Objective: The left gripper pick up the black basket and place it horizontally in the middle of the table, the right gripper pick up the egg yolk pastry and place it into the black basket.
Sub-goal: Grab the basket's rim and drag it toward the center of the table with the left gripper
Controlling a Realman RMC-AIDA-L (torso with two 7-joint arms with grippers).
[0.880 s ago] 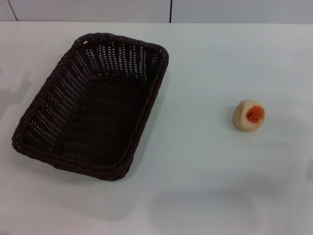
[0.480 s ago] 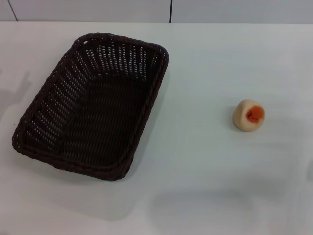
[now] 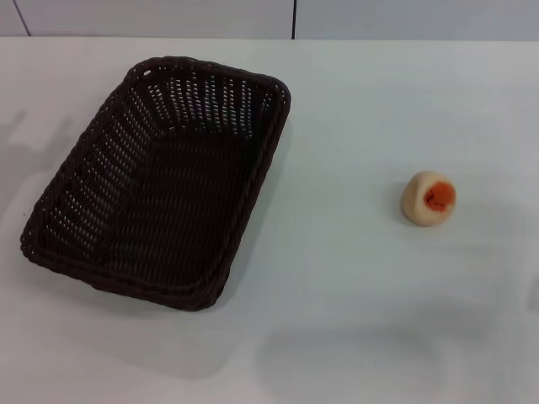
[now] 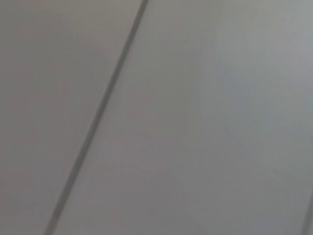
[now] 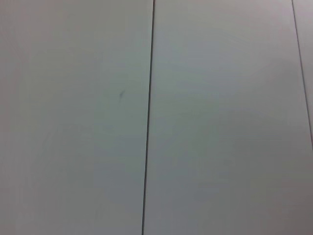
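Note:
My left fingers will close on the middle of the black basket's long rim (image 3: 88,140), on the basket's side farther from the egg yolk pastry.
The black basket (image 3: 160,181) lies empty on the left half of the white table (image 3: 354,286), its long side running from near left to far middle. The egg yolk pastry (image 3: 429,198) sits on the table to the right, well apart from the basket, its orange-red yolk facing the front right. Neither gripper shows in the head view. Both wrist views show only plain pale panels with a thin dark seam, with no fingers in them.
A pale wall with a dark vertical seam (image 3: 294,18) runs behind the table's far edge. Soft shadows lie on the table at the far left (image 3: 25,139) and near the front (image 3: 354,353).
The soft shadow at the table's far left has shifted a little. The basket and the pastry have not moved.

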